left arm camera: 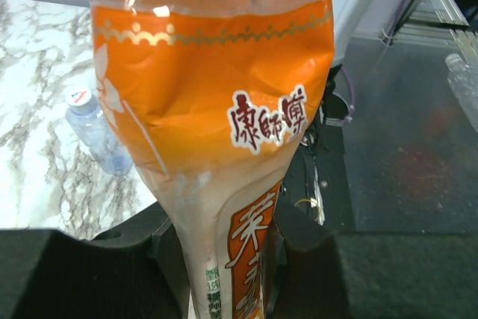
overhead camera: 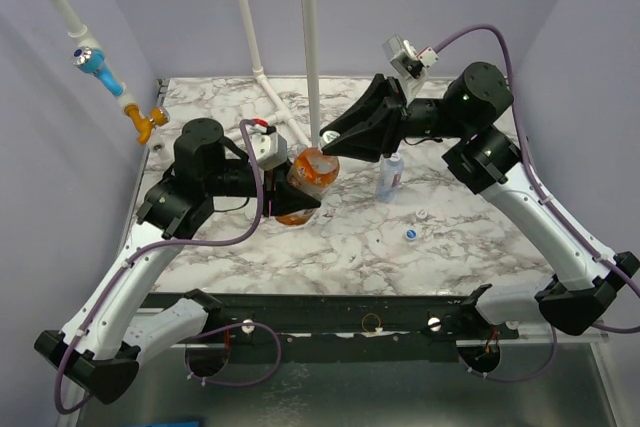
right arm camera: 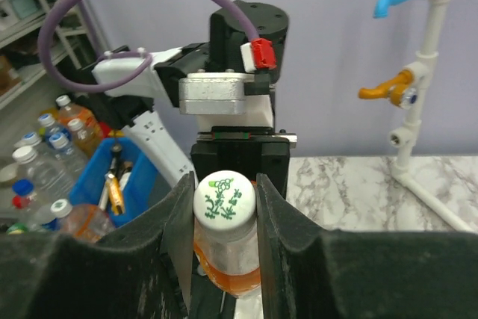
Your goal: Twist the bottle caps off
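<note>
Next, my right gripper lets go of the white cap on the table (overhead camera: 396, 234) next to the loose blue cap.
The orange bottle (overhead camera: 303, 179) with an orange label is held off the table, tilted. My left gripper (overhead camera: 297, 199) is shut on its lower body; in the left wrist view the gripper (left arm camera: 228, 259) pinches the crumpled bottle (left arm camera: 216, 110). My right gripper (overhead camera: 330, 143) is shut on the bottle's white cap; in the right wrist view the cap (right arm camera: 224, 197), printed with a green plant, sits between the pads of the gripper (right arm camera: 224, 207), above the orange neck (right arm camera: 228, 263). A clear bottle (overhead camera: 390, 175) with pink marks on its label stands to the right. Two loose caps (overhead camera: 422, 215) (overhead camera: 411, 234) lie on the table.
White pipes (overhead camera: 312, 37) rise behind the bottle, with a blue tap (overhead camera: 92, 60) and a yellow valve (overhead camera: 150, 125) at the left wall. The clear capped bottle also shows in the left wrist view (left arm camera: 93, 128). Off the table are a blue bin (right arm camera: 123, 177) and several bottles (right arm camera: 45, 155).
</note>
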Robot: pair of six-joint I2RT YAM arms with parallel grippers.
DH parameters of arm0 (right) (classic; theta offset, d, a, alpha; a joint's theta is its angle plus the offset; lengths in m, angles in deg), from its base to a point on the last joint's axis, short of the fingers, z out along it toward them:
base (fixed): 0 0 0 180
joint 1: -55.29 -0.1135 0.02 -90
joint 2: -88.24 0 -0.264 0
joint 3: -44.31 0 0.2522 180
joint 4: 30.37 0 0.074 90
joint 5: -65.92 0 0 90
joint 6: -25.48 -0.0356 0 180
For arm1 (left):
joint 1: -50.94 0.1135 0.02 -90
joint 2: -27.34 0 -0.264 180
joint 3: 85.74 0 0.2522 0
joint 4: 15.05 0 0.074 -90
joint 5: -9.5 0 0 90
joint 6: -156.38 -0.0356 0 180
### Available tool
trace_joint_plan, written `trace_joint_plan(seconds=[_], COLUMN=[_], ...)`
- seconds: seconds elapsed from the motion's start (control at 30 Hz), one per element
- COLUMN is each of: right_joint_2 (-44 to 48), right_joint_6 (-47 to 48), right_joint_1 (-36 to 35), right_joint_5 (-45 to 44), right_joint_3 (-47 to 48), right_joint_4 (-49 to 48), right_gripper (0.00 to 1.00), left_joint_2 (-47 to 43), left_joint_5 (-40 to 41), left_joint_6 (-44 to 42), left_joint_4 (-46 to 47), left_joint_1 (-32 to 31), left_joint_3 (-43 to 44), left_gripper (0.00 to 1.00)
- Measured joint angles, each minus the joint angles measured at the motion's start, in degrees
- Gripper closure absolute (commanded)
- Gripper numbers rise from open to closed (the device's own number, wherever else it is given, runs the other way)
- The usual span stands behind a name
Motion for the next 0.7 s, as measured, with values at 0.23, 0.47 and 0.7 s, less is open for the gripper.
trace_joint_plan(seconds=[0.23, 0.47, 0.7], right_joint_2=[0.00, 1.62, 8.33], right_joint_6=[-5.35, -3.91, 5.05], right_joint_1=[0.79, 0.76, 1.77], right_joint_5=[10.71, 8.15, -14.40], right_joint_3=[0.07, -0.15, -8.37], right_joint_4=[-9.20, -8.31, 4.61], right_gripper=[1.00, 0.99, 0.99], left_joint_2=[0.17, 0.20, -0.17], left_joint_5=[-2.78, -2.80, -2.14], left_joint_6=[-4.04, -6.08, -7.65], left_joint_4=[-9.22, -11.80, -12.55], left_joint_1=[0.00, 0.00, 0.00], left_joint_3=[-1.38, -1.77, -1.77], left_gripper=[1.00, 1.00, 1.00])
